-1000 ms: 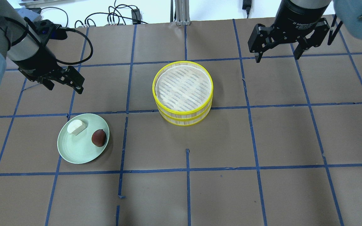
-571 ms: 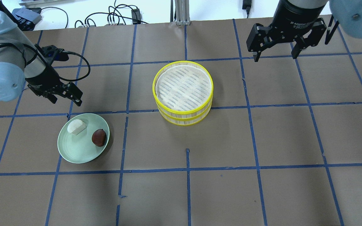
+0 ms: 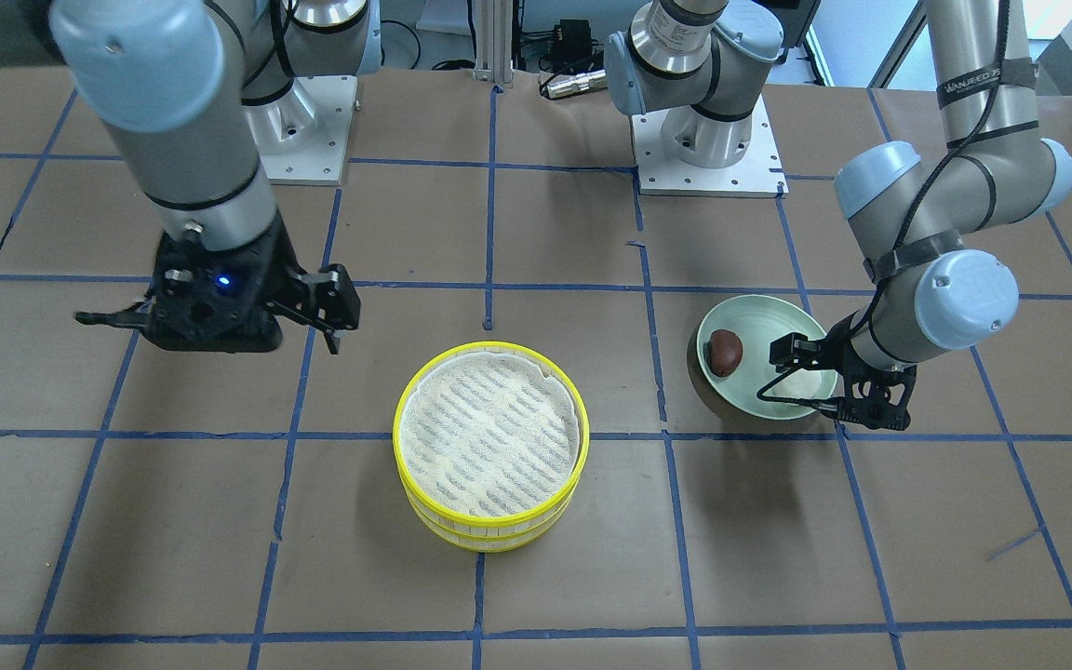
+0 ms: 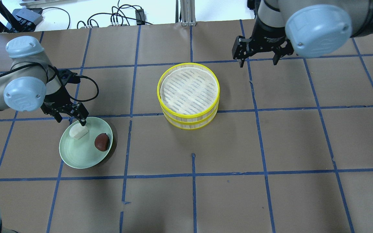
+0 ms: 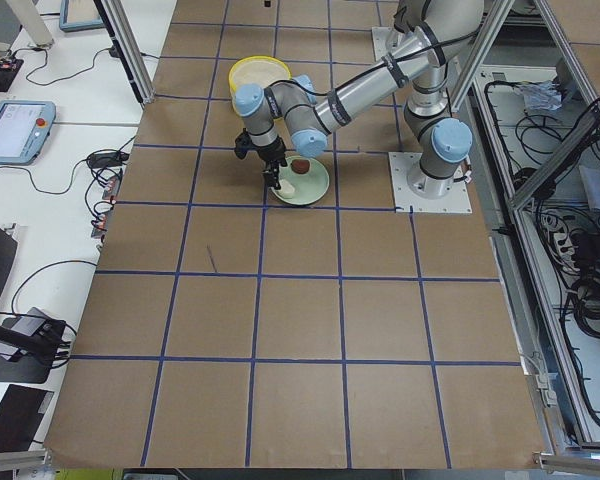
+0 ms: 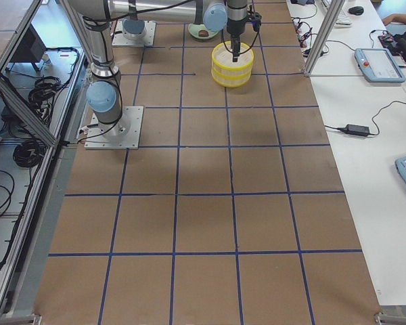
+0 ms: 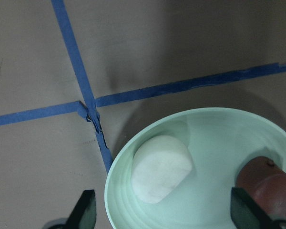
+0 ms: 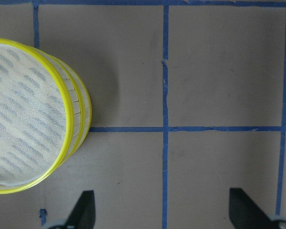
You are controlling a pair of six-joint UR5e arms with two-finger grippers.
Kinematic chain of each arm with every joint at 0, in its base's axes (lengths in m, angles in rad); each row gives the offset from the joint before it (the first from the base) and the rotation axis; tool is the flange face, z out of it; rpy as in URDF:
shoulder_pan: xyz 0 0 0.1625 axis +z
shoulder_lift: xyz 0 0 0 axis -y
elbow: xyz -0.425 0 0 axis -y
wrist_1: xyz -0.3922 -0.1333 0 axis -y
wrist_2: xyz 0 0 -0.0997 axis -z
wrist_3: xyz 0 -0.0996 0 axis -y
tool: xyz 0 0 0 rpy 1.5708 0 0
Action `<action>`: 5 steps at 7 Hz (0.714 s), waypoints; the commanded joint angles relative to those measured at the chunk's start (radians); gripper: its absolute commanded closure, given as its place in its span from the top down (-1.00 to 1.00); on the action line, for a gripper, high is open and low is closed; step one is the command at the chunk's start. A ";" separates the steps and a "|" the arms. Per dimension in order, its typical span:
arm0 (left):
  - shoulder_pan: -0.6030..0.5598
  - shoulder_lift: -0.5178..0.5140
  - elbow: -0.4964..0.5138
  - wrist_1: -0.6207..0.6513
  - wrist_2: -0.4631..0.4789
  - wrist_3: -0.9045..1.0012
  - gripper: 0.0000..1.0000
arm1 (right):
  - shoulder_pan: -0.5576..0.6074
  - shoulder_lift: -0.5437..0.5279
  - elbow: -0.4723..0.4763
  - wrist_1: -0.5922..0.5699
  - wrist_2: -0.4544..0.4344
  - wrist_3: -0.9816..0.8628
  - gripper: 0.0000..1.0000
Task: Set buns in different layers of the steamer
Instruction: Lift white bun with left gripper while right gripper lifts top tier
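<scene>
The lower layer needs uncovering, so I need to next close my right gripper on the top layer's yellow rim [image 3: 399, 408] [image 8: 70, 123], on the side of the steamer nearest that gripper.
A white bun [image 4: 78, 131] and a brown bun [image 4: 102, 141] lie on a pale green plate [image 4: 79, 158] at the left. The yellow two-layer steamer [image 4: 188, 115] stands mid-table with a white cloth liner on top and no bun in it. My left gripper [image 4: 70, 121] is open and empty, low over the plate's far-left rim next to the white bun [image 7: 161, 168]. In the left wrist view its fingertips [image 7: 86, 212] straddle the plate's left rim and the white bun [image 7: 214, 143]. My right gripper [image 4: 257, 63] is open and empty, above the table behind and to the right of the steamer [image 8: 81, 119].
Brown paper with a blue tape grid covers the table [image 4: 290, 142]. Cables and a power adapter [image 4: 139, 14] lie beyond the far edge. The arm bases [image 3: 708, 140] stand at the robot's side of the table.
My left gripper has come down and forward from behind the plate to its far-left rim by the white bun. My right gripper has moved left toward the steamer. Both stay open.
</scene>
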 commanded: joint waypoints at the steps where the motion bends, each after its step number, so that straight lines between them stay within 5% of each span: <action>1: 0.000 -0.036 -0.031 0.040 0.001 -0.001 1.00 | 0.072 0.145 0.020 -0.165 0.007 0.088 0.97; 2: 0.000 -0.050 -0.031 0.043 0.000 -0.001 0.96 | 0.081 0.170 0.035 -0.211 0.010 0.088 0.94; 3: 0.000 -0.058 -0.031 0.060 0.001 0.002 0.47 | 0.091 0.214 0.052 -0.251 0.016 0.096 0.93; 4: 0.000 -0.053 -0.031 0.062 0.006 0.006 -0.37 | 0.106 0.245 0.055 -0.302 0.052 0.102 0.84; 5: 0.000 -0.052 -0.022 0.066 0.006 0.006 -0.79 | 0.103 0.248 0.055 -0.298 0.041 0.031 0.14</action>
